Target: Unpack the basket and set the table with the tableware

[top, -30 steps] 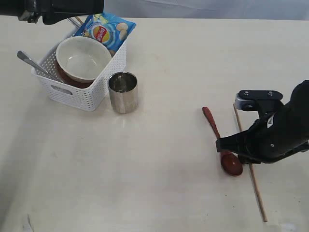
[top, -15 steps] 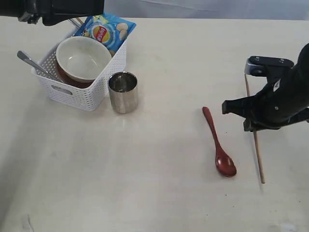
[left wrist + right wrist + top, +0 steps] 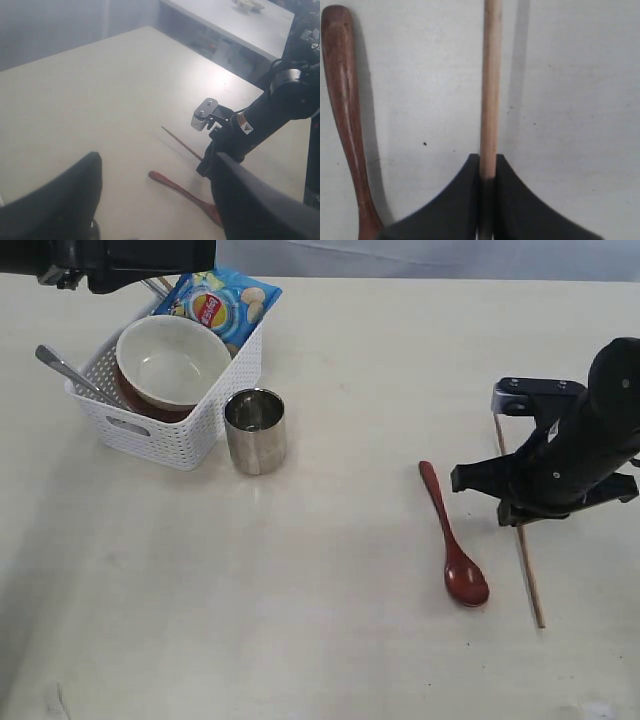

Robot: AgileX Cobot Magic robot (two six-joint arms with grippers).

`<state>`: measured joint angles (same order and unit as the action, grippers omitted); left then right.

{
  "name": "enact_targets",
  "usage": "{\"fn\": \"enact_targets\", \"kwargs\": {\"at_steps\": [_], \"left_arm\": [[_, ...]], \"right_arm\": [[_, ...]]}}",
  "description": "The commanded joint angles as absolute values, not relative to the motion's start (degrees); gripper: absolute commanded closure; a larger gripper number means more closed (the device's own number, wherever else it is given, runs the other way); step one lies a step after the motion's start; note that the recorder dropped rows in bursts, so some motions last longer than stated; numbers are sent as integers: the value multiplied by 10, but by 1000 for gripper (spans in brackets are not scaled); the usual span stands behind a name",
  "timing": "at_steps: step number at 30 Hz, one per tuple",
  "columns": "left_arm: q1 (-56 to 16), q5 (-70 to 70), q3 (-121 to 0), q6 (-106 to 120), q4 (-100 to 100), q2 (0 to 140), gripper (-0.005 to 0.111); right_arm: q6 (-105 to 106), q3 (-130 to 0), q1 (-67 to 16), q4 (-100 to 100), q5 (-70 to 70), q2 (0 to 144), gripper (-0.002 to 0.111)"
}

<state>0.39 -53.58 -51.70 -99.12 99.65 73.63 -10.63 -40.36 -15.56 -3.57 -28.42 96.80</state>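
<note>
My left gripper should close on the handle's loose end (image 3: 44,353) of the steel utensil that leans over the side of the white basket beside the cream bowl.
The white basket (image 3: 170,438) stands at the far left of the table (image 3: 320,630), holding a cream bowl (image 3: 170,362) on a reddish-brown plate (image 3: 132,400), with a steel utensil handle (image 3: 62,367) sticking out. A steel cup (image 3: 255,430) stands beside the basket. The dark red spoon (image 3: 455,540) lies on the right. Beside it my right gripper (image 3: 487,162) is shut on a wooden chopstick (image 3: 527,575), which runs parallel to the spoon (image 3: 345,100). My left gripper (image 3: 155,200) hangs open above the basket's far corner, with nothing between its fingers (image 3: 55,200).
A blue chip bag (image 3: 218,298) leans on the basket's far end. The left arm's dark body (image 3: 120,260) overhangs the far left corner. In the left wrist view, a second table (image 3: 240,25) stands beyond this one's edge.
My right gripper has carried the chopstick away from the near edge, then back a little and closer to the spoon. The left arm has not moved.
</note>
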Motion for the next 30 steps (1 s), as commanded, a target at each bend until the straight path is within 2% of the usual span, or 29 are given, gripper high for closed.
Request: {"fn": "enact_targets", "kwargs": {"at_steps": [1, 3, 4, 13, 22, 30], "left_arm": [[3, -537, -517, -987, 994, 734, 47], [3, -537, -517, -987, 994, 734, 47], [3, -537, -517, -987, 994, 734, 47], [3, -539, -517, -990, 994, 734, 47], [3, -529, -517, -989, 999, 734, 47], [3, -462, -517, -988, 999, 734, 47]], "right_arm": [[-103, -407, -156, -37, -285, 969, 82], [-103, -407, -156, -37, -282, 969, 72], [-103, -407, -156, -37, -280, 969, 71], [-103, -417, -156, -29, -257, 969, 72], [-69, -543, -156, -23, -366, 969, 72], [-24, -626, -148, 0, -361, 969, 71]]}}
